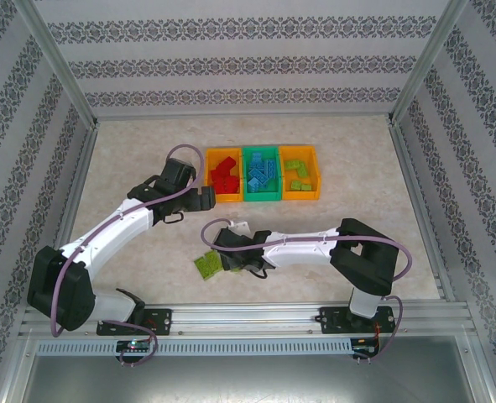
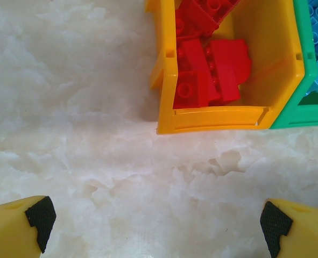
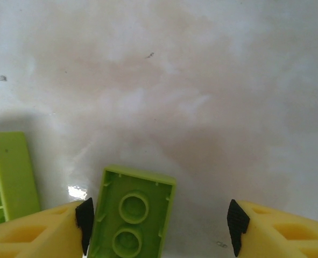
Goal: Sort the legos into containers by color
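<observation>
I see the lime lego sitting off-centre against a finger, close to its lime neighbour, so I will open my right gripper wider and take the lego by its ends [image 3: 140,174].
An upside-down lime green lego [image 3: 134,215] lies on the table between the fingers of my right gripper [image 3: 159,226]. The gripper is open: its left pad [image 3: 85,220] is against the brick's side, and a wide gap separates the brick from the right pad. A second lime lego [image 3: 8,177] lies just to the left. From above, the right gripper [image 1: 222,256] is low over these lime legos [image 1: 206,265]. My left gripper [image 2: 159,223] is open over bare table, just short of the left orange container [image 2: 212,119] holding red legos [image 2: 212,70].
Three containers stand in a row at mid-table: an orange one [image 1: 209,176] with red bricks, a green one [image 1: 246,176] with blue bricks, and an orange one [image 1: 317,176] with lime bricks. Metal frame posts and patterned walls enclose the table.
</observation>
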`<state>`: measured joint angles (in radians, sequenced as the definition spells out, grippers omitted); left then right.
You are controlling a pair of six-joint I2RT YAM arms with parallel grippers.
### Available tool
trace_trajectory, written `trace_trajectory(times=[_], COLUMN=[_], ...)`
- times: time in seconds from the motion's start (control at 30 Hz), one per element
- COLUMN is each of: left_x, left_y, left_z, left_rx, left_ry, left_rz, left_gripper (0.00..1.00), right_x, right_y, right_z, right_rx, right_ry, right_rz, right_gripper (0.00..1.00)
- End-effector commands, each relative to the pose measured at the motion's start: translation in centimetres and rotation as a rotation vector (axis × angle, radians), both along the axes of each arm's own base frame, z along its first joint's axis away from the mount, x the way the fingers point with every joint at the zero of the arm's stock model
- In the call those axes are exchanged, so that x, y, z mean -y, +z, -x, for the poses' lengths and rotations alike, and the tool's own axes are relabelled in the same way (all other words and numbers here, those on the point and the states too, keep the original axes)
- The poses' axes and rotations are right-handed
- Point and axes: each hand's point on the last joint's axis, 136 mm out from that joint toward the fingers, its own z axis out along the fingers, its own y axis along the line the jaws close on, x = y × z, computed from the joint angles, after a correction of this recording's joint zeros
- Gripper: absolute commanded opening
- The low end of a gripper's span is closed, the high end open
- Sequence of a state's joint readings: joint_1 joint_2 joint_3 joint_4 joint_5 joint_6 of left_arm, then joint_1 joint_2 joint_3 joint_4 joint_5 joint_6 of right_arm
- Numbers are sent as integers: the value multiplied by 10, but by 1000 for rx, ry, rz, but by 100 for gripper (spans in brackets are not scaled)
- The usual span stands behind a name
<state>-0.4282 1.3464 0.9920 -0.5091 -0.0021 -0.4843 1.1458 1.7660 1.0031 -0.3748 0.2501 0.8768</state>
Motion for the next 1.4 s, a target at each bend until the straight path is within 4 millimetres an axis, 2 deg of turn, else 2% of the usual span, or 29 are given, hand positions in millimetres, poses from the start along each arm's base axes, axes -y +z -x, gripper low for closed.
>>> trace_trajectory(times=[0.0, 0.17, 0.3, 0.4, 0.6, 0.73, 0.9, 1.0, 1.17, 1.37], left_x=[-10, -9, -9, -9, -10, -12, -16, -17, -17, -18], left_y=[3, 0, -2, -2, -4, -4, -4, -6, -9, -8], left_z=[1, 1, 2, 1, 3, 7, 13, 17, 20, 22], left_rx=[10, 6, 2, 5, 2, 1, 10, 6, -3, -2], left_ry=[41, 42, 44, 48, 43, 39, 43, 43, 39, 41], left_rz=[2, 8, 8, 11, 6, -2, -3, 1, 7, 8], left_gripper=[99, 99, 99, 99, 99, 99, 99, 99, 99, 99], right_x=[26, 53, 71, 74, 70, 69, 80, 68, 64, 42], right_y=[-3, -6, -7, -4, 11, 25, 35, 35, 25, 12], right_z=[-4, -10, -14, -12, -12, -11, -7, 6, 17, 21], right_rx=[5, 12, -2, -3, 19, 76, 66, 33, 21, -40], right_ry=[-30, -62, -108, -116, -130, -16, 105, 168, 273, 287], right_rz=[60, 117, 96, 93, 39, 59, 110, 46, 95, 91], right_gripper=[66, 66, 65, 65, 75, 80, 89, 98, 98, 98])
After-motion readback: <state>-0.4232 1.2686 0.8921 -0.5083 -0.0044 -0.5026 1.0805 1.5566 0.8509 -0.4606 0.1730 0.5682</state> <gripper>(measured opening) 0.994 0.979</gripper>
